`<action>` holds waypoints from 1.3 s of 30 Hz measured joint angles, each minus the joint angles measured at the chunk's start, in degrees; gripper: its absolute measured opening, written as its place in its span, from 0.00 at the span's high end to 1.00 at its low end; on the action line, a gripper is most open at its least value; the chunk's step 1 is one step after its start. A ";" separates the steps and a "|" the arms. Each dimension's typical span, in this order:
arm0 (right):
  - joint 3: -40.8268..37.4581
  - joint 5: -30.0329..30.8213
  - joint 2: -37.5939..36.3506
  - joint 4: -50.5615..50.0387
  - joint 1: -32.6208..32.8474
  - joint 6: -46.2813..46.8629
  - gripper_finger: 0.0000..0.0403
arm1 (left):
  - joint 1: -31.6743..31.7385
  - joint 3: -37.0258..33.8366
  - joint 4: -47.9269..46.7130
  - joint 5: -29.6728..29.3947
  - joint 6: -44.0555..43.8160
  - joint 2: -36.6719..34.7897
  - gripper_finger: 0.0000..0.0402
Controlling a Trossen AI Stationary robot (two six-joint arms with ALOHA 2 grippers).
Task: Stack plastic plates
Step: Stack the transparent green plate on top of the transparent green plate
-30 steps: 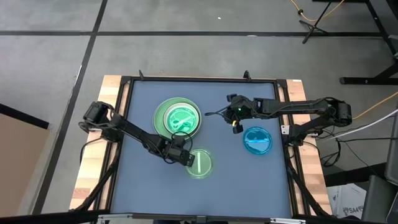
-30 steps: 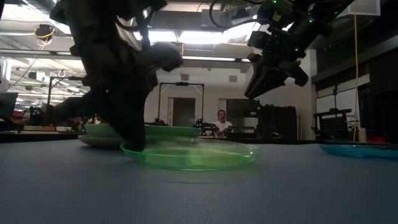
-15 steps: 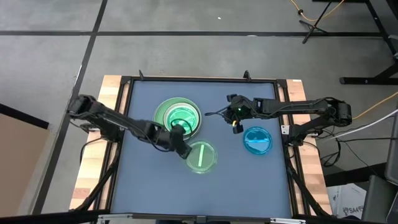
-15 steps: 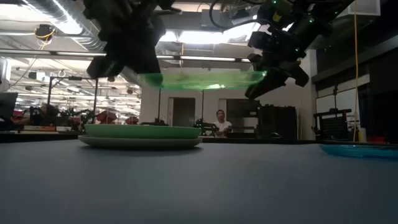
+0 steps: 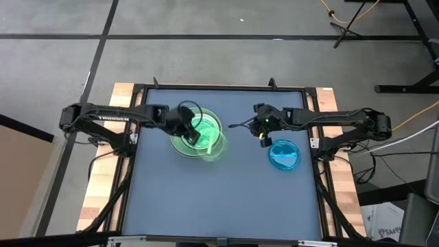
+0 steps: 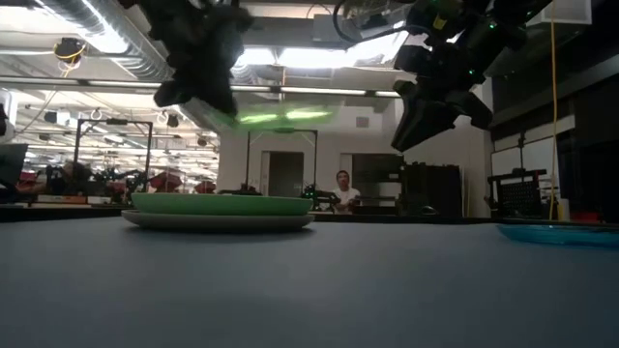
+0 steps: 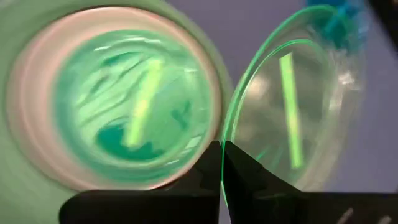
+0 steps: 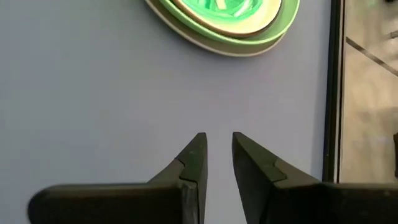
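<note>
Next, my left gripper puts the translucent green plate down inside the small green plate atop the stack [image 5: 202, 133] [image 7: 135, 96].
A stack of plastic plates [image 5: 191, 123] rests on the table at the far left of centre: a wide light green plate with a white one and a small green one [image 7: 124, 99] nested in it. My left gripper [image 5: 194, 137] is shut on a small translucent green plate [image 5: 215, 145], which hangs in the air [image 6: 280, 116] by the stack's right side. A small blue plate [image 5: 284, 155] lies flat on the table at the right. My right gripper [image 5: 262, 139] hovers open above the table between the stack and the blue plate, with nothing between its fingers [image 8: 217, 152]. My left gripper pinches the translucent green plate's rim [image 7: 222, 138] between its two fingers, one on the upper face and one on the underside. The fingers slant down from the table's left side. The plate is lifted clear and tilted, reaching out to the right of the gripper.
A black frame [image 5: 312, 130] edges the blue-grey table top [image 5: 219, 199], with bare surface on the near half. In the low view a person [image 6: 340, 188] sits far off in the room behind the table.
My left gripper, shut on the translucent green plate, has risen and gone toward the table's far edge and the stack, rolling as it went. The plate has left the table, is lifted clear and now hangs tilted beside the stack. My right gripper has moved slightly to the right.
</note>
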 joint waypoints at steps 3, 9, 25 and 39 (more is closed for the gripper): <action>0.00 0.03 0.00 -0.71 0.00 0.00 0.84 | 5.05 -0.02 -1.21 2.67 4.53 -0.18 1.00; 0.00 -0.01 0.00 -1.33 0.00 0.00 0.84 | 13.63 -0.07 -4.18 6.70 13.25 1.01 1.00; 0.00 -0.05 0.00 -1.57 0.00 0.02 0.84 | 22.47 -1.16 -6.71 7.97 19.87 2.35 1.00; -0.02 -0.09 0.00 -1.53 0.00 0.04 0.84 | 22.42 -3.72 -4.33 7.64 19.25 7.54 1.00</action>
